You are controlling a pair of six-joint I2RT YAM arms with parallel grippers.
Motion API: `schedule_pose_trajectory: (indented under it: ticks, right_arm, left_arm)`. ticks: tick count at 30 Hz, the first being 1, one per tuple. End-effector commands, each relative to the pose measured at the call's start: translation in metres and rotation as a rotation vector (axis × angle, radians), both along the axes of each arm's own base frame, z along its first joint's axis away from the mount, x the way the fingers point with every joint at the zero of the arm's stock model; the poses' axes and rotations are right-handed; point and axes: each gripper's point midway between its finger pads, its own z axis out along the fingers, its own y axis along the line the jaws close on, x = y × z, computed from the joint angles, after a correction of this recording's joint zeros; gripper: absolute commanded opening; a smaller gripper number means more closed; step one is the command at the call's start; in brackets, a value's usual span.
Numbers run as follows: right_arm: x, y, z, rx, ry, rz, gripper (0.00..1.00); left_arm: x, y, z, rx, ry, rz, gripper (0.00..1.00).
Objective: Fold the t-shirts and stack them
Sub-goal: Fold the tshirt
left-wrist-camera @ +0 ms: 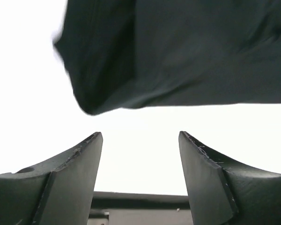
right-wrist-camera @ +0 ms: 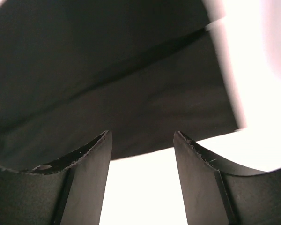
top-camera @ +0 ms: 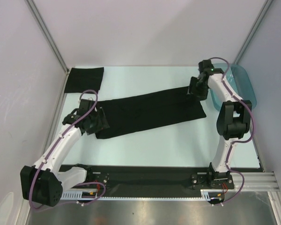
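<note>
The t-shirt strip's rumpled end is ahead of my left gripper, its near corner off to one side; next I move over and pinch that corner (left-wrist-camera: 91, 107) before folding more.
A black t-shirt (top-camera: 150, 110), folded into a long strip, lies slantwise across the middle of the table. A second black t-shirt (top-camera: 85, 78) lies folded small in the back left corner. My left gripper (top-camera: 96, 123) hovers at the strip's near left end. In the left wrist view it (left-wrist-camera: 140, 136) stands open, nothing between its fingers, and the cloth's corner (left-wrist-camera: 178, 56) lies just ahead. My right gripper (top-camera: 197, 88) is at the strip's far right end. In the right wrist view it (right-wrist-camera: 141, 133) is also open and holds nothing, the cloth's edge (right-wrist-camera: 131, 84) lying just past its tips.
A translucent teal tray (top-camera: 241, 84) sits at the back right, just behind the right arm. White walls with metal posts close in the table on three sides. A black rail (top-camera: 150, 180) runs along the near edge between the arm bases.
</note>
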Motion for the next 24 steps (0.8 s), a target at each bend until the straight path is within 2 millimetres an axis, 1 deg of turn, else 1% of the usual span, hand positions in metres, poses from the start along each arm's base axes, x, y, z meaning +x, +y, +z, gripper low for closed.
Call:
schedule_pose_trajectory:
  ticks: [1, 2, 3, 4, 6, 7, 9, 11, 12, 13, 14, 15, 16, 17, 21, 22, 24]
  right_arm:
    - [-0.03, 0.05, -0.003, 0.058, 0.014, 0.147, 0.61]
    - [-0.035, 0.057, -0.006, 0.062, 0.019, 0.163, 0.61]
    - [-0.041, 0.068, -0.008, 0.078, 0.023, 0.191, 0.61]
    - [-0.05, 0.07, -0.015, 0.085, 0.039, 0.19, 0.61]
    - [-0.057, 0.078, -0.018, 0.109, 0.045, 0.2, 0.61]
    - [-0.058, 0.081, -0.018, 0.118, 0.042, 0.202, 0.61]
    - [-0.063, 0.082, -0.02, 0.116, 0.051, 0.209, 0.61]
    - [-0.065, 0.085, -0.02, 0.113, 0.052, 0.22, 0.61]
    - [-0.065, 0.085, -0.02, 0.116, 0.05, 0.221, 0.61]
    - [-0.065, 0.086, -0.019, 0.118, 0.047, 0.224, 0.62]
    - [-0.066, 0.087, -0.021, 0.118, 0.053, 0.225, 0.61]
    - [-0.066, 0.087, -0.021, 0.122, 0.052, 0.225, 0.62]
    - [-0.066, 0.087, -0.021, 0.123, 0.054, 0.225, 0.62]
    - [-0.066, 0.087, -0.022, 0.125, 0.054, 0.228, 0.62]
    - [-0.066, 0.089, -0.024, 0.131, 0.057, 0.23, 0.62]
    - [-0.065, 0.089, -0.025, 0.134, 0.057, 0.229, 0.62]
    - [-0.065, 0.091, -0.027, 0.141, 0.062, 0.231, 0.62]
  left_arm:
    - [-0.015, -0.004, -0.009, -0.06, 0.028, 0.039, 0.71]
    - [-0.018, -0.003, -0.012, -0.06, 0.038, 0.04, 0.71]
    - [-0.02, -0.002, -0.014, -0.058, 0.045, 0.044, 0.71]
    - [-0.024, 0.0, -0.021, -0.056, 0.058, 0.052, 0.71]
    - [-0.019, 0.003, -0.023, -0.055, 0.044, 0.057, 0.72]
    - [-0.015, 0.009, -0.024, -0.042, 0.038, 0.065, 0.71]
    - [-0.006, 0.014, -0.028, -0.024, 0.032, 0.065, 0.7]
    - [0.007, 0.02, -0.027, -0.014, 0.016, 0.045, 0.66]
    - [0.011, 0.021, -0.033, -0.002, 0.038, 0.036, 0.63]
    - [0.016, 0.018, -0.031, -0.012, 0.035, -0.004, 0.61]
    - [0.021, 0.019, -0.033, -0.007, 0.038, -0.011, 0.58]
    - [0.022, 0.019, -0.04, -0.007, 0.064, -0.016, 0.56]
    - [0.025, 0.014, -0.04, -0.046, 0.068, -0.044, 0.51]
    - [0.03, 0.01, -0.04, -0.068, 0.06, -0.056, 0.5]
    - [0.037, 0.004, -0.04, -0.117, 0.05, -0.07, 0.45]
    - [0.039, 0.006, -0.041, -0.117, 0.051, -0.055, 0.4]
    - [0.038, 0.012, -0.047, -0.1, 0.085, -0.025, 0.33]
